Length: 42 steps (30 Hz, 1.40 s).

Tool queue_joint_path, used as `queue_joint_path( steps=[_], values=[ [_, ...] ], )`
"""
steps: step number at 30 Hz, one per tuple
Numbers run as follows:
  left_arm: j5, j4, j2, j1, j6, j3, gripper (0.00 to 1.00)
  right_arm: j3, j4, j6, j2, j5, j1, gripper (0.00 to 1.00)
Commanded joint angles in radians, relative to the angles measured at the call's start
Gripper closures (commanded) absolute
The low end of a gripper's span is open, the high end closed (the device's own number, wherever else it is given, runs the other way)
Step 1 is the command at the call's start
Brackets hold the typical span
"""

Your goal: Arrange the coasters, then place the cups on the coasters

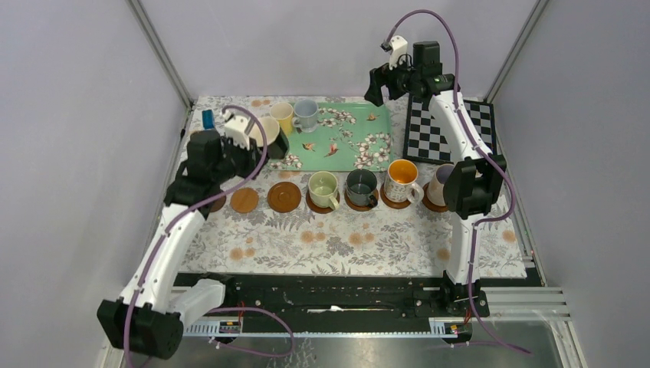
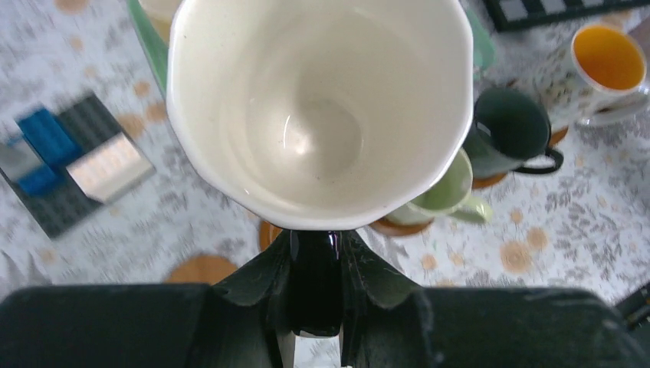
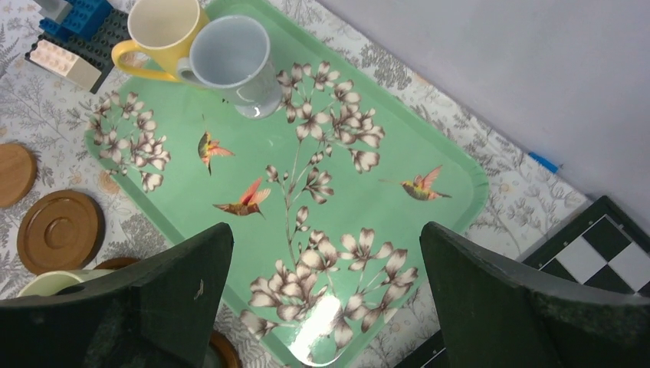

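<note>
Next, I let go of the black cup with my left gripper on the bare coaster [image 1: 283, 195] [image 2: 300, 243] beside the pale green cup.
My left gripper [image 2: 316, 247] is shut on the black handle of a black cup with a white inside [image 2: 318, 107], held above the table at the tray's left end [image 1: 268, 132]. Two bare coasters [image 1: 244, 200] [image 1: 284, 196] lie in the row, and a third coaster [image 1: 217, 202] is half hidden under the left arm. Further right, the pale green cup [image 1: 323, 187], dark green cup [image 1: 361, 184], floral cup [image 1: 402, 179] and pinkish cup [image 1: 440, 182] each stand on a coaster. A yellow cup [image 3: 162, 31] and a pale blue cup [image 3: 232, 57] stand on the green tray [image 3: 360, 146]. High over the tray's back right corner, my right gripper [image 3: 326, 253] is open and holds nothing.
A black-and-white checkerboard [image 1: 448, 130] lies right of the tray, under the right arm. Blue and grey toy bricks [image 2: 69, 165] sit on the flowered cloth at the back left. The enclosure's walls close in the table's back and sides.
</note>
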Motion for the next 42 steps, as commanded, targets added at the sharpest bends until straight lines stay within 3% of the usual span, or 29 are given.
queue_joint_path(
  steps=[1,15,26,42],
  values=[
    [-0.061,0.043,-0.111,-0.003,-0.085,-0.131,1.0,0.029,-0.06,0.019,-0.052,0.016,-0.005,0.0],
    [-0.191,0.183,-0.145,-0.083,-0.175,-0.398,1.0,0.009,-0.17,0.022,-0.068,0.001,-0.004,0.0],
    [-0.208,0.411,-0.058,-0.114,-0.1,-0.481,1.0,-0.042,-0.178,0.002,-0.088,0.019,-0.005,0.0],
    [-0.193,0.477,0.034,-0.123,-0.041,-0.519,1.0,-0.055,-0.182,-0.011,-0.086,0.033,-0.004,0.0]
  ],
)
